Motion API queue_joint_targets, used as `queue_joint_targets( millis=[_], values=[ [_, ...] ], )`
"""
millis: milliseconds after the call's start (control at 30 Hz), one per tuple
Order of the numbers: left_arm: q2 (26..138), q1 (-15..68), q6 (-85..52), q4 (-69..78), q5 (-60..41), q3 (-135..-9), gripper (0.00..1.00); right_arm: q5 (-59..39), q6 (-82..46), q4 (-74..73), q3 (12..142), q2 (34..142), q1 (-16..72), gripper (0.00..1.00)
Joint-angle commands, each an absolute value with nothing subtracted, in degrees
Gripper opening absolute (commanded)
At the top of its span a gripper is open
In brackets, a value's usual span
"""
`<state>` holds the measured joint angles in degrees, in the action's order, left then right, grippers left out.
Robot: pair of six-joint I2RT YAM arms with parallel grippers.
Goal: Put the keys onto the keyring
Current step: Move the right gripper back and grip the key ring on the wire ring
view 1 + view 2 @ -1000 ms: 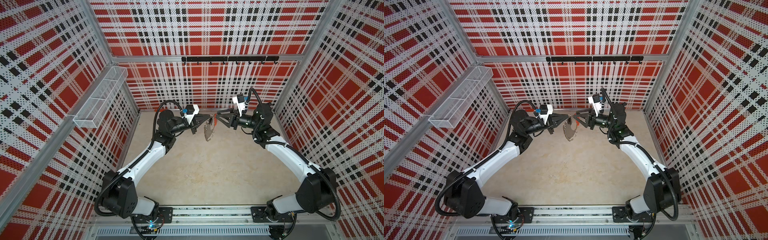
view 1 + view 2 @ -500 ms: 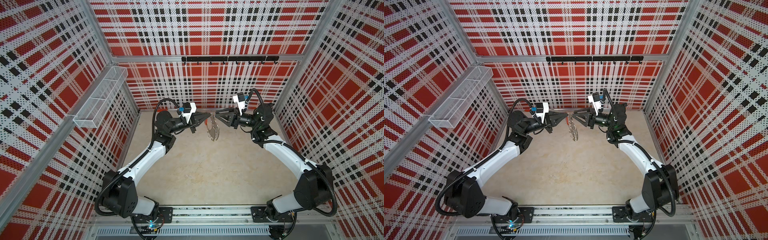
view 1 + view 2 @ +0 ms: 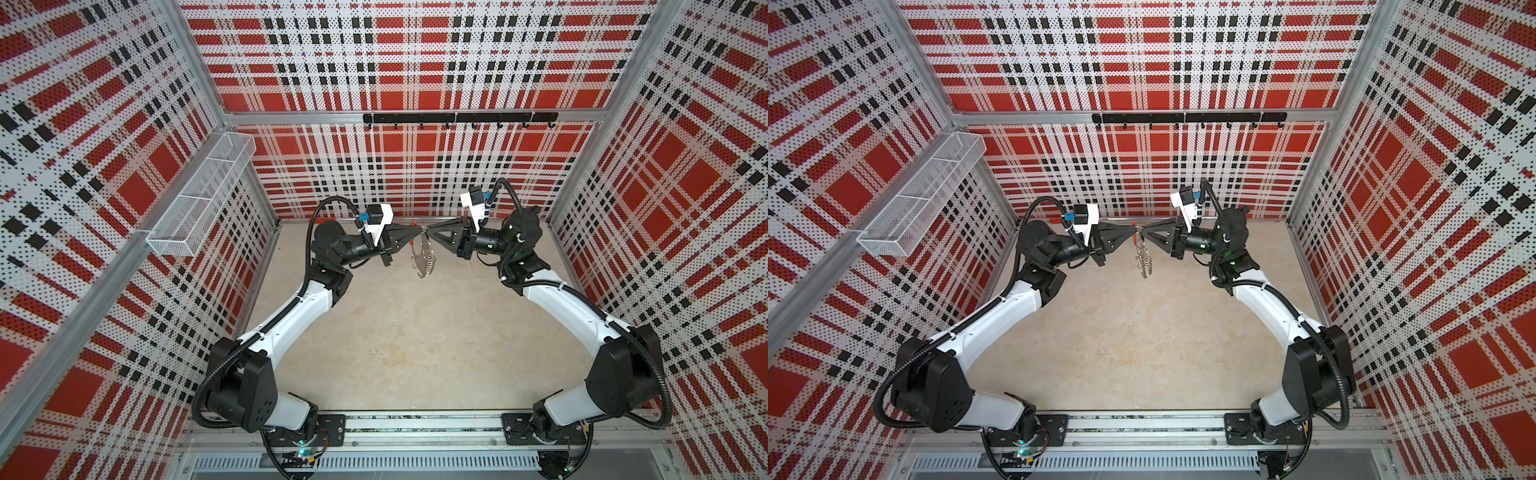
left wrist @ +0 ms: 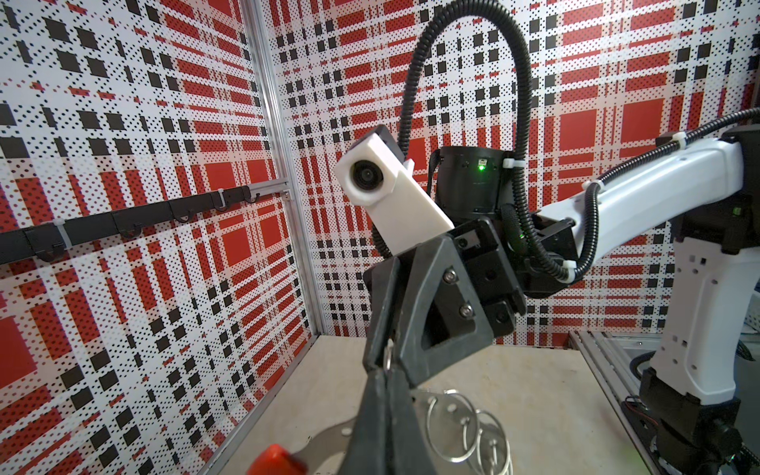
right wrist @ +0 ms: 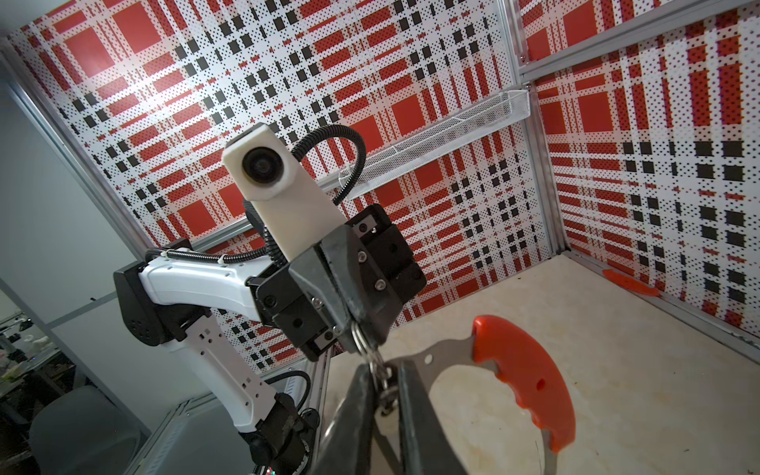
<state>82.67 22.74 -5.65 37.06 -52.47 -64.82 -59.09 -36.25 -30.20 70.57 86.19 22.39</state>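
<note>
The robot's right gripper is pinching the metal links below the small silver ring held in the left gripper, so the right gripper should open and take the silver ring (image 5: 362, 342).
Both arms meet tip to tip above the back middle of the table. The keyring (image 3: 424, 257) (image 3: 1144, 262) hangs below that meeting point. Its red sleeve (image 5: 522, 370) (image 4: 275, 460) curves off to one side, and several silver loops (image 4: 452, 423) dangle from it. My left gripper (image 3: 417, 227) (image 4: 384, 372) is shut, and a small silver ring (image 5: 359, 338) sticks out of its tips. My right gripper (image 3: 429, 227) (image 5: 384, 370) has its jaws drawn close on the metal links beside the hoop's flat grey end (image 5: 429, 358). The keys are hidden in every view.
A white wire basket (image 3: 199, 199) hangs on the left wall. A black hook rail (image 3: 457, 118) runs along the back wall. A thin orange object (image 5: 629, 283) lies on the floor against the back wall. The beige table (image 3: 415, 353) lies below both arms.
Both grippers moved slightly, their tips staying close together. The right gripper's jaws closed from about half open onto the keyring's links. The keyring turned and now hangs edge-on.
</note>
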Motion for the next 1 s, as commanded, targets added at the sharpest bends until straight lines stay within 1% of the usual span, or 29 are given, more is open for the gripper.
queue_joint_targets(
  millis=[0, 167, 267, 333, 467, 567, 667, 700, 733, 800, 833, 867, 967],
  values=[
    [82.51, 22.24, -6.15, 39.84, -53.45, -66.91, 0.00, -59.29, -34.13, -28.92, 72.07, 85.38, 22.71, 0.13],
    [82.19, 22.15, -5.81, 39.89, -53.78, -66.79, 0.00, -58.20, -28.24, -22.45, 72.54, 83.76, 22.51, 0.09],
    [82.09, 22.15, -5.80, 40.03, -53.91, -66.80, 0.00, -58.10, -27.01, -20.88, 72.56, 83.32, 22.33, 0.06],
    [82.02, 22.24, -5.71, 40.65, -53.98, -66.63, 0.00, -58.24, -26.92, -20.40, 72.46, 83.60, 22.29, 0.02],
    [82.08, 23.00, -5.88, 43.21, -53.97, -65.77, 0.00, -59.02, -27.67, -20.14, 72.93, 85.03, 23.09, 0.01],
    [82.42, 23.80, -6.46, 46.03, -54.20, -65.05, 0.00, -59.50, -26.64, -17.53, 74.70, 86.87, 24.33, 0.04],
    [82.97, 24.25, -8.04, 49.31, -54.72, -64.45, 0.00, -59.51, -26.48, -16.36, 75.74, 88.04, 25.18, 0.09],
    [83.19, 24.21, -8.84, 50.57, -54.84, -64.11, 0.00, -59.37, -26.73, -16.27, 75.84, 88.32, 25.28, 0.13],
    [83.27, 24.25, -9.58, 51.75, -54.99, -63.85, 0.00, -59.22, -26.90, -16.42, 75.87, 88.30, 25.30, 0.20],
    [83.58, 24.08, -10.65, 53.41, -55.31, -63.30, 0.00, -58.20, -27.14, -16.14, 75.81, 88.16, 25.19, 0.27],
    [83.67, 23.95, -11.22, 54.16, -55.36, -63.04, 0.00, -57.26, -26.50, -15.09, 75.89, 87.99, 25.21, 0.36],
    [83.80, 23.82, -11.70, 54.93, -55.42, -62.91, 0.00, -56.67, -26.12, -14.21, 76.02, 87.81, 25.14, 0.42],
    [84.02, 23.27, -13.55, 57.35, -55.74, -62.33, 0.00, -55.16, -25.31, -13.33, 75.47, 86.99, 24.47, 0.47]
  ],
)
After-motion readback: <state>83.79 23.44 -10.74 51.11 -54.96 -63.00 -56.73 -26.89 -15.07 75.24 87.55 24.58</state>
